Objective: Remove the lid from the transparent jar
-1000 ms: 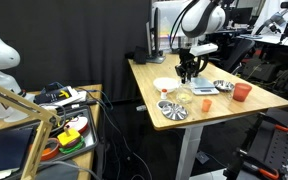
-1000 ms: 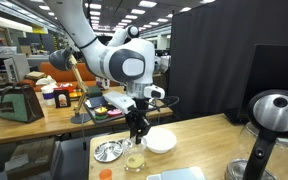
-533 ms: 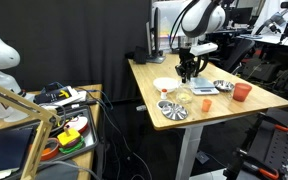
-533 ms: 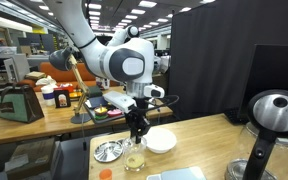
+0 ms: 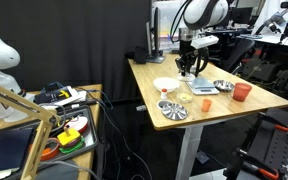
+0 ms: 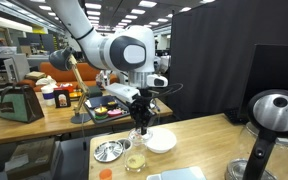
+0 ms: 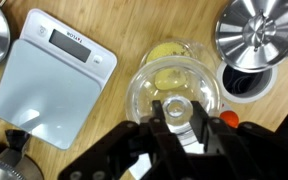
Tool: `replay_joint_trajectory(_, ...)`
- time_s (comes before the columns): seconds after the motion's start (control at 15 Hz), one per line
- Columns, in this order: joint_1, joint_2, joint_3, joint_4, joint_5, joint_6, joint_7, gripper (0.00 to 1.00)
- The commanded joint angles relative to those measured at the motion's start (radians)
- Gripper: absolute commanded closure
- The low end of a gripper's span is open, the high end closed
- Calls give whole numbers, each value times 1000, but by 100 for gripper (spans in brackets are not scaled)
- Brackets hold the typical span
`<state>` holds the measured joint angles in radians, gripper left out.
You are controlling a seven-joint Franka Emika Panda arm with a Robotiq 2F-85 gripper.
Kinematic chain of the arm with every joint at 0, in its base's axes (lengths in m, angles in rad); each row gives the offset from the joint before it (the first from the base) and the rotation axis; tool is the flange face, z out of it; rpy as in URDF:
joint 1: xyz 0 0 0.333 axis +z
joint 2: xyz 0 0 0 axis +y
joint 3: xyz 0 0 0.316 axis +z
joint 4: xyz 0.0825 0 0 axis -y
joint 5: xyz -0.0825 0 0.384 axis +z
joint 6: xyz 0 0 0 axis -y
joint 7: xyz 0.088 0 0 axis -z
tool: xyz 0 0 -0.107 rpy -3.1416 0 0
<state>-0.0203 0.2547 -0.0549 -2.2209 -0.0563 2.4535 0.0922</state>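
Note:
The robot's gripper needs to set the clear lid down and let go of it on the wooden table [image 5: 211, 99] between the orange cup and the grey scale.
The transparent jar [image 6: 135, 158] is small and squat, with something yellowish inside, and stands on the wooden table near the white bowl [image 6: 161, 140]. It also shows in an exterior view [image 5: 182, 96]. My gripper [image 7: 177, 122] is shut on the knob of the clear lid [image 7: 174, 82] and holds it in the air above the jar. In the wrist view the jar [image 7: 165, 50] shows under and past the lid's rim. In both exterior views the gripper [image 5: 187, 68] [image 6: 141, 124] hangs clear above the jar.
A grey scale [image 7: 54, 65] lies beside the jar. A silver dish [image 6: 109, 150], a metal pot lid, a silver bowl [image 5: 222, 86], an orange cup [image 5: 242, 92] and a tall dark-handled pitcher [image 6: 269, 125] stand around.
My gripper has risen from the jar with the clear lid in it. The jar stays on the table.

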Motion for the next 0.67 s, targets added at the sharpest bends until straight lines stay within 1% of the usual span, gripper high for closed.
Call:
replay_joint_trajectory(0.0,-10,-65,-23,2,-8,-9,21,92)
replay_joint_trajectory(0.13,-22,-87,-48,15,-24,-9,47,92)
replay_joint_trajectory(0.27,-32,-96,-83,21,-78,-9,99,92)
replay_joint_trajectory(0.4,-48,-92,-111,16,-104,-11,148,92)
replay_joint_trajectory(0.6,-75,-81,-148,3,-103,-13,203,92)
